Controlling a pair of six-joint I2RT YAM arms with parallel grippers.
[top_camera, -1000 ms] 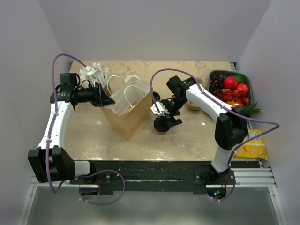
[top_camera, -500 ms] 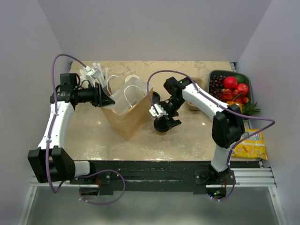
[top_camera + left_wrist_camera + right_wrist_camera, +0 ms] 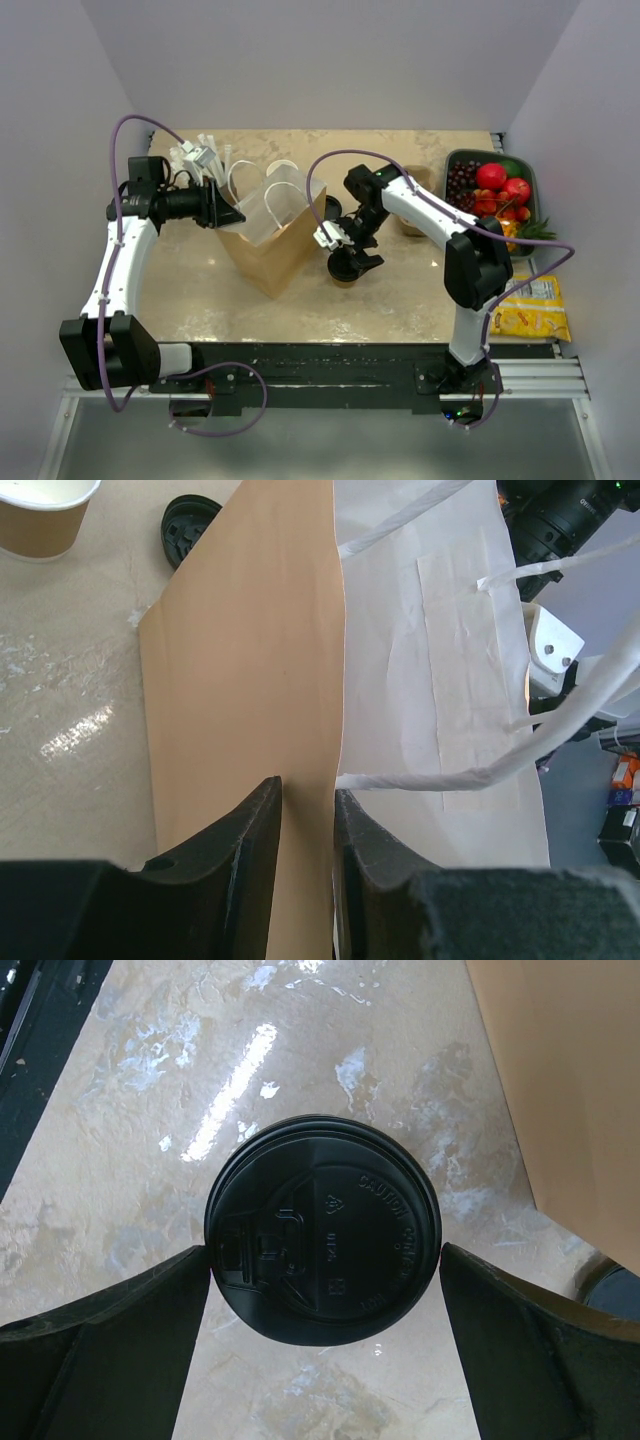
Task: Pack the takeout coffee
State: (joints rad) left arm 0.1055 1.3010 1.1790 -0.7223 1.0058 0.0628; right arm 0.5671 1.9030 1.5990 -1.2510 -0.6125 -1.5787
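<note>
The takeout coffee beside the brown paper bag will be taken by my right gripper, which will close on the black lid's sides [image 3: 345,265] [image 3: 438,1250].
The takeout coffee [image 3: 325,1230], a brown cup under a round black lid, stands right of the brown paper bag [image 3: 270,250] in the top view [image 3: 343,272]. My right gripper [image 3: 323,1250] comes down over it with one open finger on each side of the lid, not yet gripping it. It also shows in the top view [image 3: 347,262]. The cup stands on the table below my open right gripper. My left gripper [image 3: 308,800] is shut on the bag's [image 3: 240,660] upper rim at its left side [image 3: 228,212] and holds the mouth open. The bag's white handles hang loose.
A lidless brown cup [image 3: 40,510] and a loose black lid [image 3: 190,525] sit behind the bag. A cup of white straws [image 3: 195,155] is at the back left. A fruit tray [image 3: 455,160] and a yellow packet [image 3: 530,305] are on the right.
My right arm has swung a little to the left, and its gripper has shifted slightly towards the bag. The left arm and the bag have not moved.
</note>
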